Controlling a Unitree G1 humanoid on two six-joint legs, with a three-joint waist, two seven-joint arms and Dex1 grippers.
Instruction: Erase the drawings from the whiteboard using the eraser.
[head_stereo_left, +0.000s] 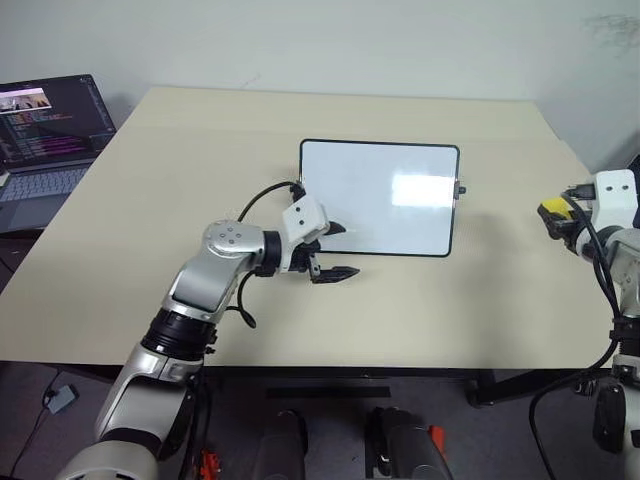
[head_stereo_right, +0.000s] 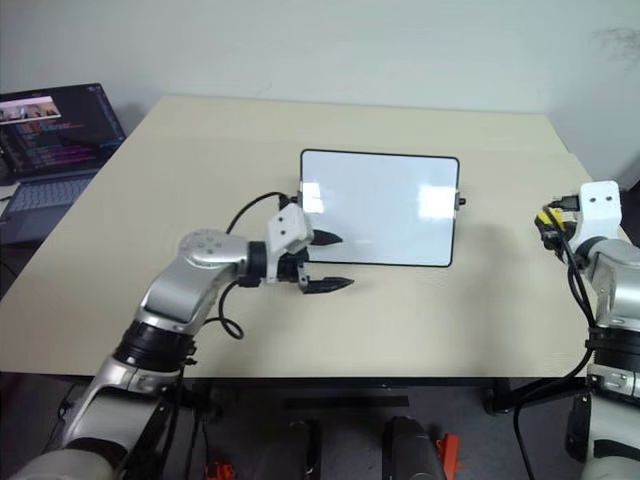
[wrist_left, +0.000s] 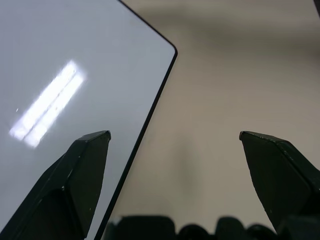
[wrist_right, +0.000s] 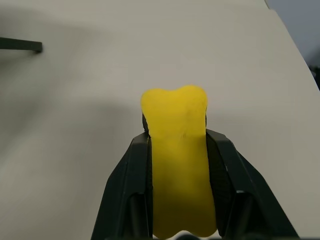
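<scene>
Next, I set the yellow eraser down with my right gripper on the bare table (head_stereo_left: 564, 275) next to its wrist, well away from the whiteboard.
The whiteboard (head_stereo_left: 380, 200) stands tilted in the middle of the table, glossy white with a thin dark frame. Its surface shows plain white with a glare patch, and the drawings are out of view. My left gripper (head_stereo_left: 348, 250) is open at the board's near left corner, one finger (wrist_left: 75, 175) over the board (wrist_left: 75, 75) and the other over bare table. Far to the right, off the board, my right gripper (head_stereo_left: 556, 220) is shut on the yellow eraser (wrist_right: 177, 150), which sticks out past the fingertips above the tabletop.
The beige table (head_stereo_left: 200, 150) has bare room on all sides of the board. An open laptop (head_stereo_left: 45, 130) stands past the table's far left edge. A black cable loops from my left wrist near the board's left side.
</scene>
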